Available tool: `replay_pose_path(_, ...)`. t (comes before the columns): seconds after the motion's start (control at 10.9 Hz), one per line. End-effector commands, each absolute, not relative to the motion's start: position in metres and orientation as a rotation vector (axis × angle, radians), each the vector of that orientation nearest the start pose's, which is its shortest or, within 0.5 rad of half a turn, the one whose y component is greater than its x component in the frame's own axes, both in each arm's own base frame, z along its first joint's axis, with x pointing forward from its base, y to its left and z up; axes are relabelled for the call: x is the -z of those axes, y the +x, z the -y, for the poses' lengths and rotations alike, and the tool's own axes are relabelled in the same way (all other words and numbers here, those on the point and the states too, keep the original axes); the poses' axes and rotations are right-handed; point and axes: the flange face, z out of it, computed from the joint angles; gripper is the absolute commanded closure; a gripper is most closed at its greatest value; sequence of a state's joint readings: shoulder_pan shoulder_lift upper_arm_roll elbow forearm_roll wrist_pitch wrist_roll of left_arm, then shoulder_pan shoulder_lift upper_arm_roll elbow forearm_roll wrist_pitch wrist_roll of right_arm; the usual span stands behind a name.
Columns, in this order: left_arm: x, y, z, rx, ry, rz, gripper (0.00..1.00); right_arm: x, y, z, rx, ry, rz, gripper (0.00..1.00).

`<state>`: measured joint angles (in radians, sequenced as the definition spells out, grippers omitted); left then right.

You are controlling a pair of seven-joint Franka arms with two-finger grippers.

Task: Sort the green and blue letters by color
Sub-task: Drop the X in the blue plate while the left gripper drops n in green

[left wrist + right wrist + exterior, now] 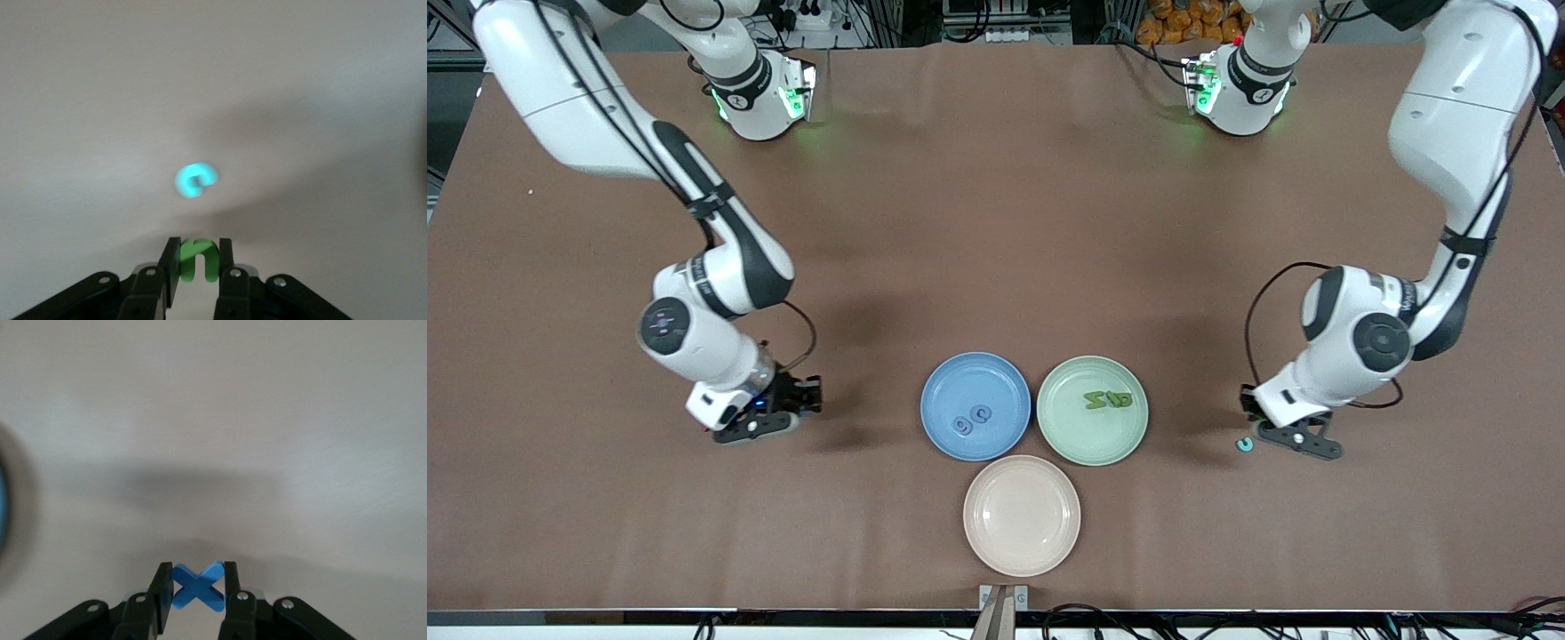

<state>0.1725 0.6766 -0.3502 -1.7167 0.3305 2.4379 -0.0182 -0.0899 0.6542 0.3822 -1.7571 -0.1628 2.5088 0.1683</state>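
My left gripper is going to release the green letter n, now low over the table, among the green letters on the green plate (pixel 1109 400).
My left gripper (pixel 1261 427) (pixel 198 257) is shut on a green letter n (pixel 198 259), low over the table toward the left arm's end. A teal c-shaped letter (pixel 195 180) lies on the table just beside it (pixel 1243 444). My right gripper (pixel 796 404) (pixel 198 583) is shut on a blue letter X (pixel 198 587), low over the table toward the right arm's end. The blue plate (pixel 960 378) holds two blue letters (pixel 972 420). The green plate (pixel 1089 442) holds two green letters (pixel 1107 400).
A pale pink plate (pixel 1022 515) with nothing on it sits nearer the front camera than the other two plates, close to both. Brown table surface spreads around the plates and under both grippers.
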Motion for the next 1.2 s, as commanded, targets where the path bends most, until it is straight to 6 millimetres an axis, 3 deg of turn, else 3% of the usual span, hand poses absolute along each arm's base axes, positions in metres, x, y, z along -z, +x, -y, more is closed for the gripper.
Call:
replay_pose_path(0.0, -0.248, 0.666, 0.178, 0.123, -3.154, -0.257, 1.00, -0.240, 0.652, -0.241, 0.156, -2.951, -0.178, 1.00)
replay_pose_path(0.18, -0.256, 0.658, 0.241, 0.115, -3.179, -0.079, 1.00, -0.233, 0.647, -0.292, 0.111, -2.856, -0.562, 1.00)
replay_pose_path(0.28, -0.254, 0.653, 0.268, 0.124, -3.183, -0.006, 1.00, -0.231, 0.645, -0.331, 0.086, -2.785, -0.743, 1.00)
replay_pose_path(0.37, -0.252, 0.648, 0.290, 0.125, -3.181, 0.060, 1.00, -0.232, 0.648, -0.354, 0.073, -2.708, -0.915, 1.00)
replay_pose_path(0.55, -0.247, 0.640, 0.319, 0.111, -3.193, 0.146, 1.00, -0.238, 0.647, -0.379, 0.042, -2.583, -1.154, 1.00)
replay_pose_path(0.64, -0.242, 0.639, 0.324, 0.106, -3.188, 0.192, 1.00, -0.242, 0.644, -0.389, 0.030, -2.542, -1.226, 0.98)
replay_pose_path(0.74, -0.243, 0.642, 0.322, 0.124, -3.179, 0.187, 0.16, -0.242, 0.646, -0.386, 0.025, -2.519, -1.273, 0.40)
replay_pose_path(0.83, -0.244, 0.641, 0.323, 0.129, -3.175, 0.153, 0.00, -0.240, 0.648, -0.379, 0.038, -2.532, -1.270, 0.00)
replay_pose_path(1.01, -0.249, 0.646, 0.312, 0.150, -3.166, 0.077, 0.00, -0.236, 0.649, -0.373, 0.079, -2.582, -1.237, 0.00)
replay_pose_path(1.1, -0.253, 0.656, 0.292, 0.159, -3.162, 0.058, 0.00, -0.227, 0.648, -0.364, 0.113, -2.640, -1.200, 0.00)
